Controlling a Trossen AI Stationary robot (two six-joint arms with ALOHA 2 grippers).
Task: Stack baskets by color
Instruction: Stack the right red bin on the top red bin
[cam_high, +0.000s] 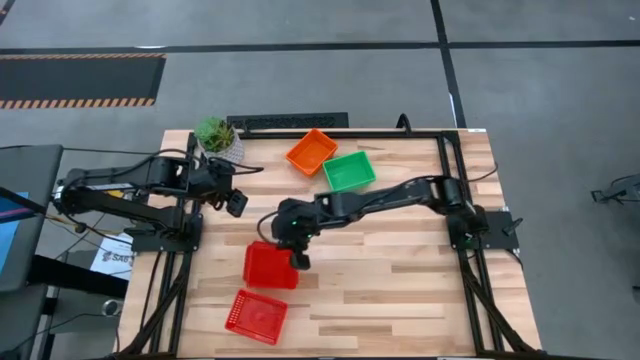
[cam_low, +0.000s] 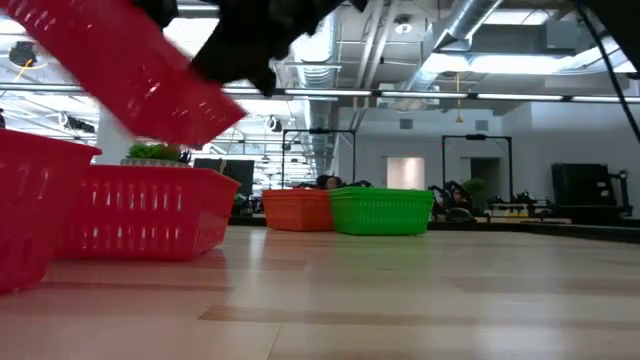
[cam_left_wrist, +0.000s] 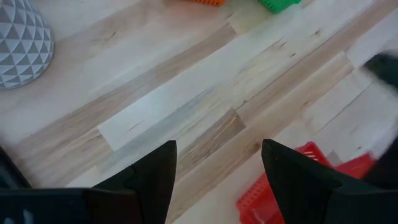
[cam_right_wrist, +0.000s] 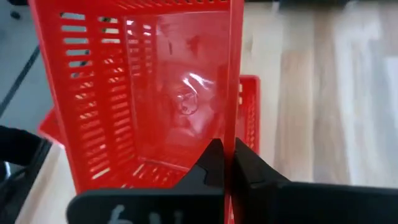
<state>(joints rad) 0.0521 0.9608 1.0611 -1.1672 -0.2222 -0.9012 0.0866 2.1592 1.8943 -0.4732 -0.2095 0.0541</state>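
Observation:
The red basket, now tilted in the air, will go down into the red basket beneath it, where I should set it with my right gripper.
My right gripper (cam_high: 298, 259) reaches in from the table's right and is shut on a red basket (cam_high: 268, 264), which shows tilted in the air in the low view (cam_low: 130, 70). Below and beside it a second red basket (cam_low: 150, 212) rests on its base on the table, partly hidden from above. A third red basket (cam_high: 256, 316) stands nearer the front edge. An orange basket (cam_high: 311, 151) and a green basket (cam_high: 349, 171) stand side by side at the far middle. My left gripper (cam_high: 236, 204) hangs open over bare wood at the far left. My right gripper grips one side wall of the red basket (cam_right_wrist: 231, 118), one finger inside the basket and one outside (cam_right_wrist: 214, 163). The fingers come slanting down from the table's right. The basket is lifted clear and tilted, its open side turned toward the wrist camera.
A small green plant in a white faceted pot (cam_high: 218, 137) stands at the far left corner, close to my left arm. A black frame rail (cam_high: 440, 135) runs around the table. Bare wood lies across the right half and the near middle.

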